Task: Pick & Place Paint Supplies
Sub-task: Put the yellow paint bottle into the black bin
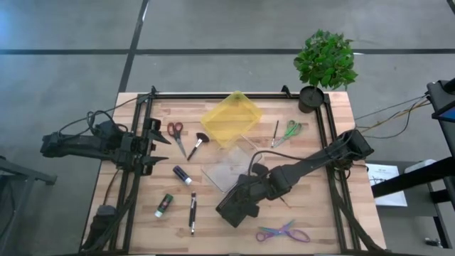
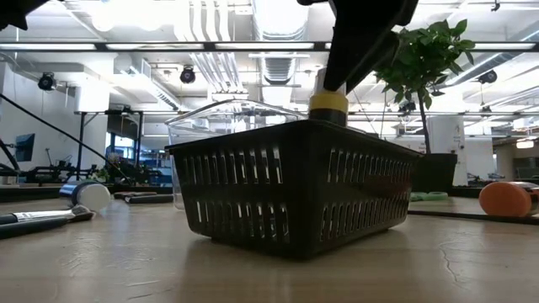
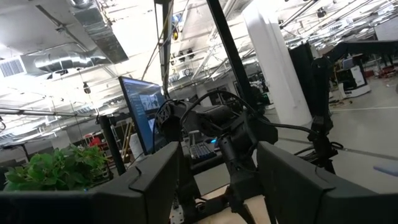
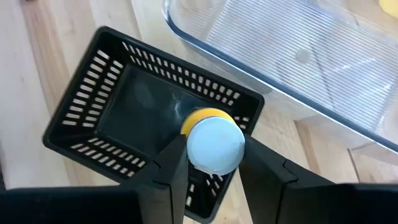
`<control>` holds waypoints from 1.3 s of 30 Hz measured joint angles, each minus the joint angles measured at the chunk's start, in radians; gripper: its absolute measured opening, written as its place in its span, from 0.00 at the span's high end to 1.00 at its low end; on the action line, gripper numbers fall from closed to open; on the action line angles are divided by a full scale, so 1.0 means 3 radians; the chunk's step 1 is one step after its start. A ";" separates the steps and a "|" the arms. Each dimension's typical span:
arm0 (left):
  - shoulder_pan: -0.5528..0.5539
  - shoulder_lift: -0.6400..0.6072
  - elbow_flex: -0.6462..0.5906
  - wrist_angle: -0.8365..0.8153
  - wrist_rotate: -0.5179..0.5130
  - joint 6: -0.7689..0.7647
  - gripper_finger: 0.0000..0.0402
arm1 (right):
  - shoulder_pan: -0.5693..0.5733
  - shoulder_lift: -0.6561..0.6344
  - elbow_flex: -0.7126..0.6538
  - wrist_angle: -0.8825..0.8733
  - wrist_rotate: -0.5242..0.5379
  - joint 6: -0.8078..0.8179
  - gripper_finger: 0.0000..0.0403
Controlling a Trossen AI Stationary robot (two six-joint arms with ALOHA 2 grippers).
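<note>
The robot's right gripper needs to let go of the paint bottle, now held over the black slotted basket, inside the black slotted basket (image 1: pixel 244 196) (image 4: pixel 203 123), toward the basket's corner by the clear plastic tray.
My right gripper (image 4: pixel 212 163) is shut on a small paint bottle with a yellow-orange body (image 2: pixel 328 103) and a white cap (image 4: pixel 214 146), over a black slotted basket (image 1: pixel 229 208) at the table's near middle. A dark blue bottle (image 1: pixel 182 175), a green bottle (image 1: pixel 164 205) and a dark brush (image 1: pixel 192 212) lie flat on the wood left of the basket. Another brush (image 1: pixel 197 144) lies farther back. My left gripper (image 3: pixel 217 186) waits open at the left edge, raised, with nothing between its fingers. My right gripper pinches the bottle's cap end (image 4: pixel 191 148) between its two fingers (image 4: pixel 169 177), coming from above and slanting down. The bottle hangs cap up below the fingers. Its body (image 4: pixel 205 116) points down into the basket's opening, with its lower end inside, below the rim (image 2: pixel 337 124).
A clear plastic tray (image 1: pixel 231 168) sits just behind the basket, and a yellow basket (image 1: pixel 231 117) behind that. Red scissors (image 1: pixel 175 135), green scissors (image 1: pixel 290 131) with a thin brush (image 1: pixel 276 133), and purple scissors (image 1: pixel 284 233) lie around. A potted plant (image 1: pixel 323 64) stands at the far right.
</note>
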 joint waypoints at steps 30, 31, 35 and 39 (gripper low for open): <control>-0.0001 0.0001 0.0000 -0.0003 0.0000 0.0000 0.45 | -0.0047 0.0025 -0.0125 0.0177 -0.0064 -0.0105 0.73; -0.0001 0.0001 0.0000 -0.0003 0.0000 0.0000 0.45 | -0.0047 0.0025 -0.0128 0.0176 -0.0064 -0.0106 0.73; -0.0001 0.0001 0.0000 -0.0003 0.0000 0.0000 0.45 | -0.0051 0.0025 -0.0150 0.0210 -0.0089 -0.0127 0.73; -0.0001 0.0001 0.0000 -0.0005 0.0000 0.0000 0.45 | -0.0051 0.0025 -0.0155 0.0210 -0.0092 -0.0128 0.73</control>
